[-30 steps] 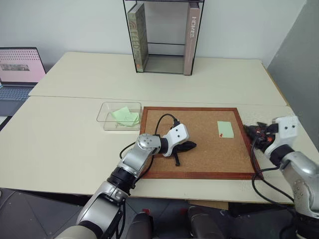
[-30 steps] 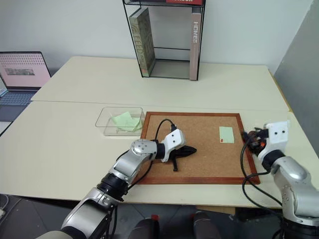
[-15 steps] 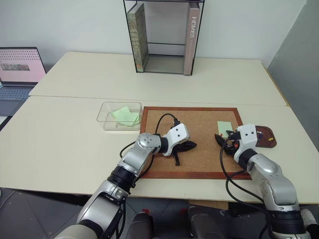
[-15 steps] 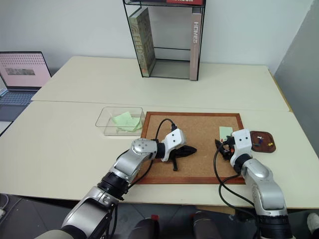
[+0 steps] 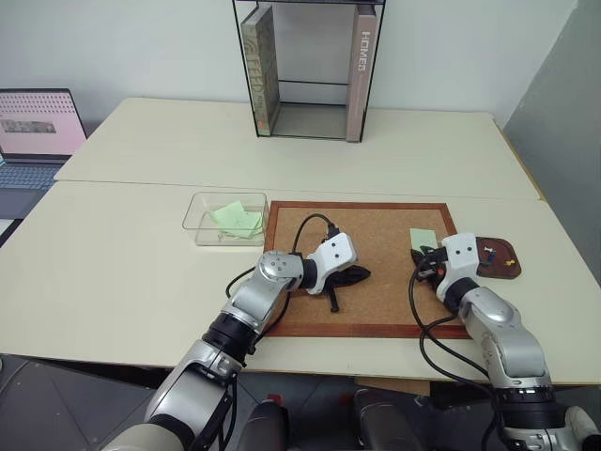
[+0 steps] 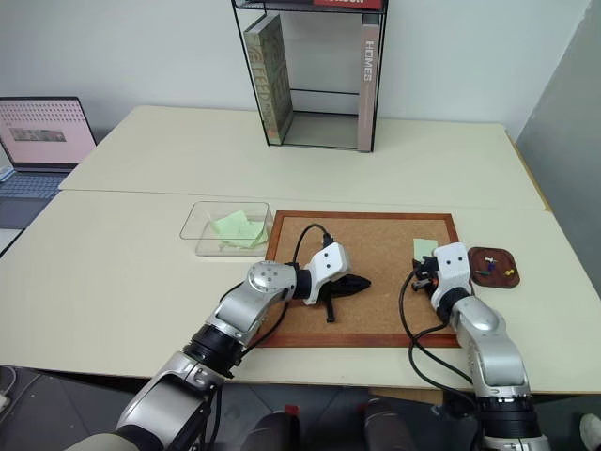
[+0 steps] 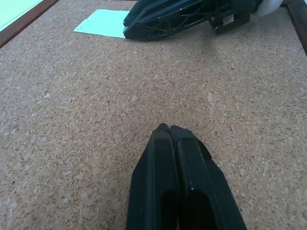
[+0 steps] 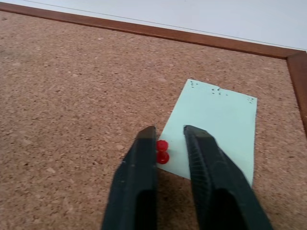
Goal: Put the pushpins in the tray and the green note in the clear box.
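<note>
My left gripper needs to open and grip the green note [image 8: 219, 122], and my right gripper needs to lift both, as the red pushpin goes through the green note's near corner.
The green note [image 5: 423, 239] lies flat on the corkboard's right side, with a red pushpin [image 8: 162, 151] standing at its near corner. My right gripper [image 8: 169, 130] rests low on the board with its jaws a narrow gap apart around that pin. The pin touches one finger and stands clear of the other. The tray [image 5: 488, 246] sits just right of the board with pushpins [image 5: 508, 264] in it. The clear box [image 5: 197, 225] stands left of the board and holds lime-green papers. My left gripper [image 7: 168, 128] lies shut and empty on the board's middle.
The red-brown-framed corkboard [image 5: 376, 291] lies at the table's front. A black-framed book stand [image 5: 305, 70] with books is at the back. A laptop [image 5: 38, 127] sits at the far left. The table's right edge is close beyond the tray.
My right gripper moved left from over the tray onto the corkboard at the note's corner, and its jaws narrowed around the red pin. The left arm stayed still.
</note>
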`<action>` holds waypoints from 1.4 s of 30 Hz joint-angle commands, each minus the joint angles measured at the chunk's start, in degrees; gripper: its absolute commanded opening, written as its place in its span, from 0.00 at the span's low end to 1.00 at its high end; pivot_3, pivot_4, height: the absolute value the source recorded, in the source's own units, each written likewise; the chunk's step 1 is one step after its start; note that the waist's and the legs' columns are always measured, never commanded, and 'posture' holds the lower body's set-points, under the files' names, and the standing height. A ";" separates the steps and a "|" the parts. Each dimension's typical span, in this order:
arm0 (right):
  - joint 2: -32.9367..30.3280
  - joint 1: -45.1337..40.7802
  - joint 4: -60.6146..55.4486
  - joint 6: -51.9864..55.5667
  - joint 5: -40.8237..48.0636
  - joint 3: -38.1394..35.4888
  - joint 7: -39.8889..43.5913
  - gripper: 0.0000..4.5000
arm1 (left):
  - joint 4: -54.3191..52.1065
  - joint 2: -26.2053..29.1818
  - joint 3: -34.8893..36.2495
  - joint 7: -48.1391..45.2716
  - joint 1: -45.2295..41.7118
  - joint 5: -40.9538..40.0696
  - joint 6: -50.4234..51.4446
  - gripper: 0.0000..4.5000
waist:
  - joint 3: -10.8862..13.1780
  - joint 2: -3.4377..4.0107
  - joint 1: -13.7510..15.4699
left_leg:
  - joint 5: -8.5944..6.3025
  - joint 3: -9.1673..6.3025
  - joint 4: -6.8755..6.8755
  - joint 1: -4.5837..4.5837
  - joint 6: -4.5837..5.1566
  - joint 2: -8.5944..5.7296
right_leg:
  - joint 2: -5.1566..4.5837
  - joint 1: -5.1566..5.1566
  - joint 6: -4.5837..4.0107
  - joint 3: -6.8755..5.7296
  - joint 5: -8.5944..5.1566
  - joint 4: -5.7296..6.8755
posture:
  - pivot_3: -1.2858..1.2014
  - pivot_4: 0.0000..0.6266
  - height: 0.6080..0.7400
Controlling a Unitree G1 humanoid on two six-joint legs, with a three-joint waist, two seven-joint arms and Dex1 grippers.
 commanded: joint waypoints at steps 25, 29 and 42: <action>-6.43 -4.28 -22.17 13.08 6.83 -2.41 4.15 0.01 | -4.61 -2.51 5.83 -0.92 -0.91 -6.60 2.03 0.00 | 0.04 -0.01 0.33 | 0.00 -0.01 -0.01 -0.09 0.00 -0.01 | -0.01 -0.06 0.02 0.00 0.01 -0.01 | 0.52 0.24 1.00; -6.66 -6.52 -24.39 18.10 9.86 -3.78 3.91 0.00 | -8.10 -0.46 8.23 -4.18 -2.06 -10.22 4.66 0.18 | 0.05 0.00 0.29 | -0.01 -0.02 -0.10 -0.15 -0.01 0.01 | 0.00 -0.15 0.03 -0.03 0.02 -0.02 | 0.52 0.24 1.00; -6.25 -11.44 -29.59 31.16 18.70 -5.30 2.95 0.00 | -0.64 -2.35 9.62 -0.51 -8.52 -8.32 -2.71 0.69 | 0.06 -0.03 0.40 | -0.01 -0.04 -0.08 -0.17 -0.01 0.00 | 0.00 -0.17 0.04 -0.04 0.02 -0.03 | 0.52 0.24 1.00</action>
